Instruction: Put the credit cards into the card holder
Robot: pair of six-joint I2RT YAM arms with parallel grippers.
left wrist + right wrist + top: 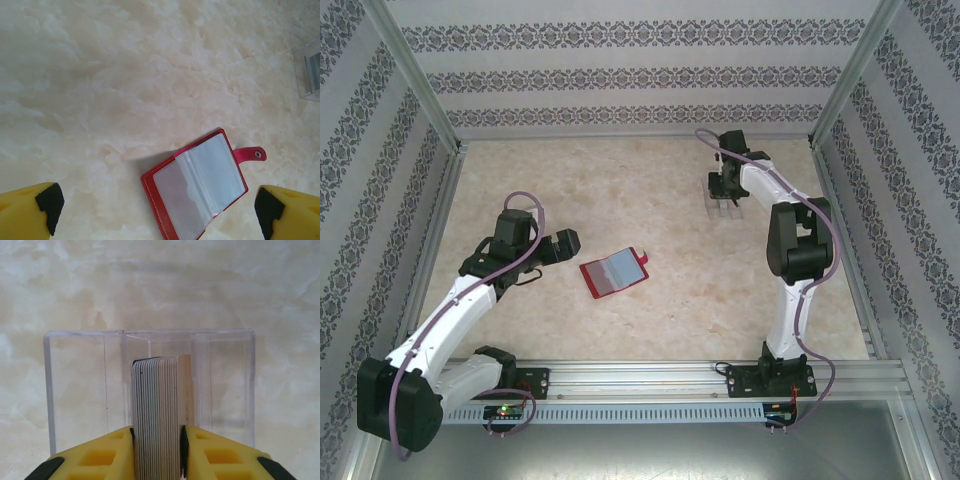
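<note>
The whole stack of credit cards is in my right gripper, so next I should use it to pull the clear box nearer to the red card holder; it's too early to open and pinch only the stack's outermost grey card point(135, 392).
The red card holder point(614, 273) lies open on the table's middle, its clear inner pockets point(200, 185) facing up and its snap tab to the right. My left gripper point(567, 243) hovers just left of it, open, with its yellow fingers point(30, 210) spread wide on either side of the holder in the left wrist view. At the far right, a stack of pale grey-white credit cards point(157, 410) stands on edge inside a clear plastic box point(85, 385). My right gripper point(157, 450) is shut on that stack, pads pressed against both faces.
The clear box point(722, 203) stands near the back right of the marble-patterned table, and its corner point(307, 75) shows at the right edge of the left wrist view. Patterned walls and metal frame posts enclose the table on three sides.
</note>
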